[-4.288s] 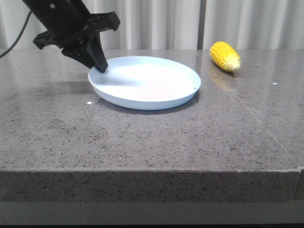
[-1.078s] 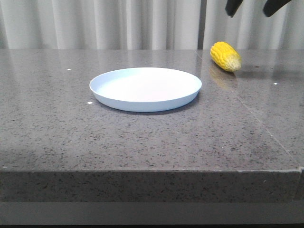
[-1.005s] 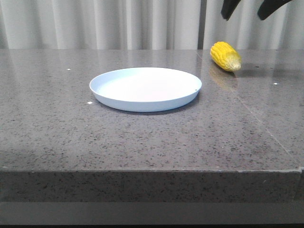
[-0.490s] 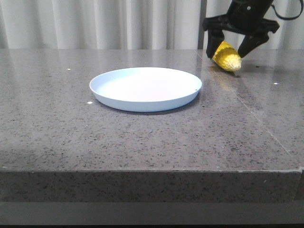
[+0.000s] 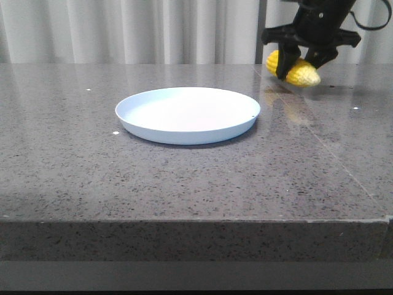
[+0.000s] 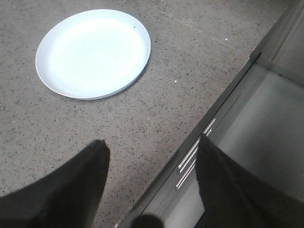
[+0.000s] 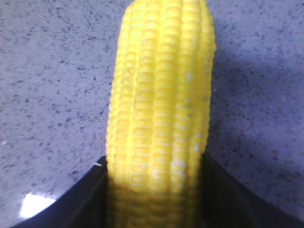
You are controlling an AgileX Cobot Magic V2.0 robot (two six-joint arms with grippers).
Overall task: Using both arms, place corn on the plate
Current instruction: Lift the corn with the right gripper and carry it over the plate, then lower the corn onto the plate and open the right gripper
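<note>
I should set the yellow corn down with my right gripper across the middle of the pale blue-white plate [image 5: 192, 96], toward its far rim.
The yellow corn [image 5: 302, 74] is at the far right of the table, and my right gripper [image 5: 301, 64] is shut on it, one black finger on each side. It seems raised a little off the surface. Seen from the right wrist, the corn [image 7: 161, 109] fills the gap between the fingers [image 7: 85, 199]. The pale blue-white plate [image 5: 187, 132] lies flat at the table's middle, with nothing on it. My left gripper [image 6: 152, 152] does not show in the front view. It hangs open over the table's near edge, well back from the plate [image 6: 92, 92].
The grey speckled stone table [image 5: 184, 184] ends in a front edge [image 5: 184, 221]. White curtains [image 5: 153, 31] hang behind it. In the left wrist view a dark metal frame [image 6: 223, 109] runs along the table's edge, with the floor below.
My left arm has left the plate's rim and gone out of the front view. My right gripper came down from above, shut on the corn and lifted it slightly.
</note>
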